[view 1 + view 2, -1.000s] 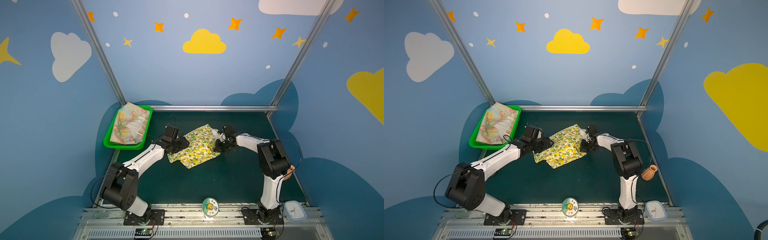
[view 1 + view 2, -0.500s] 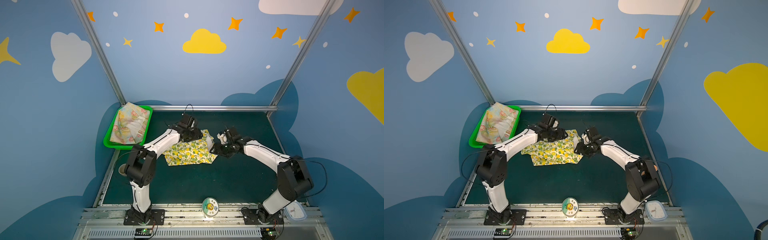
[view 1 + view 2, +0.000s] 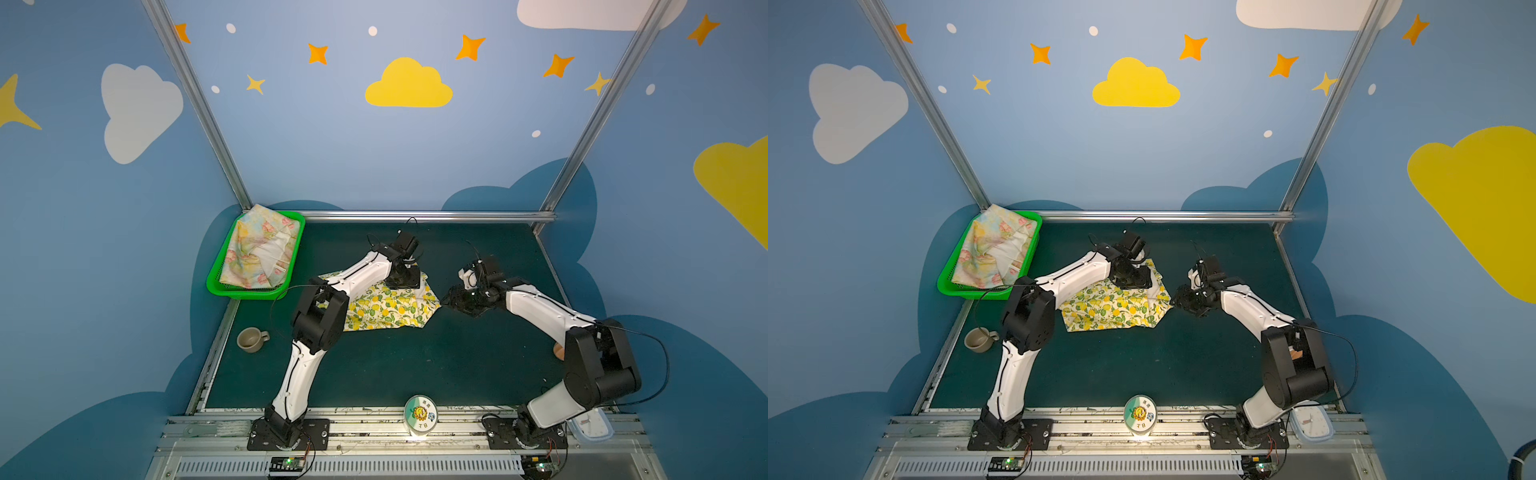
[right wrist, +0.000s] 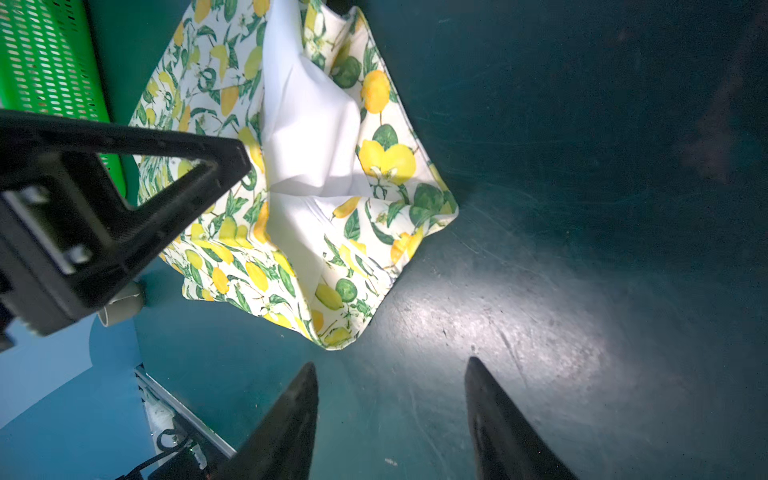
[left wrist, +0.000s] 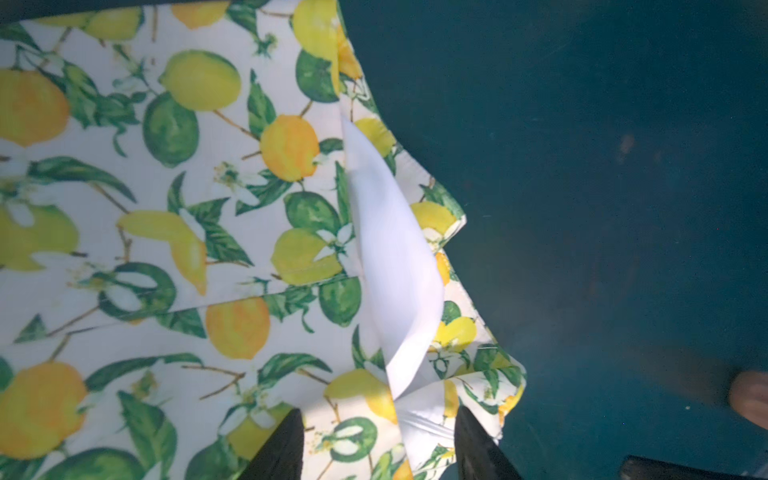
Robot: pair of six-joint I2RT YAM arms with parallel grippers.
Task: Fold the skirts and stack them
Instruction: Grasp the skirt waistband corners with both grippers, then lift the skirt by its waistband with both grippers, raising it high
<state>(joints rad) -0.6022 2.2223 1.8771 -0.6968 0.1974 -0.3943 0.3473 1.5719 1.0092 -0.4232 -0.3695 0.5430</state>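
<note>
Next, my right gripper goes to the lemon-print skirt's pointed corner (image 3: pixel 438 304) (image 4: pixel 453 211), the one sticking out farthest from the green basket, and closes there.
The cream lemon-print skirt (image 3: pixel 386 309) (image 3: pixel 1115 309) lies folded and rumpled mid-table, its white lining (image 4: pixel 307 124) (image 5: pixel 395 270) showing. My left gripper (image 3: pixel 403 280) (image 3: pixel 1133 280) (image 5: pixel 379 411) stands over its far right corner, open, with the cloth lying under the spread fingers. My right gripper (image 3: pixel 451 301) (image 3: pixel 1181 301) (image 4: pixel 390 363) hangs open over bare mat just off the skirt's right corner, holding nothing. The pale yellow skirt with pink flowers (image 3: pixel 262 253) (image 3: pixel 994 253) lies crumpled in the green basket (image 3: pixel 216 286) (image 3: pixel 944 286) at the back left.
A grey cup (image 3: pixel 251 338) (image 3: pixel 980 338) stands left of the left arm. A round tin (image 3: pixel 419 413) (image 3: pixel 1140 411) sits on the front rail. A lidded box (image 3: pixel 590 428) (image 3: pixel 1312 424) lies at the front right. A brown vase (image 3: pixel 559 351) peeks from behind the right arm.
My right gripper has opened, let go of the lemon skirt and drawn back to the right. My left gripper has swung from the skirt's left side to its far right corner. The skirt lies flatter.
</note>
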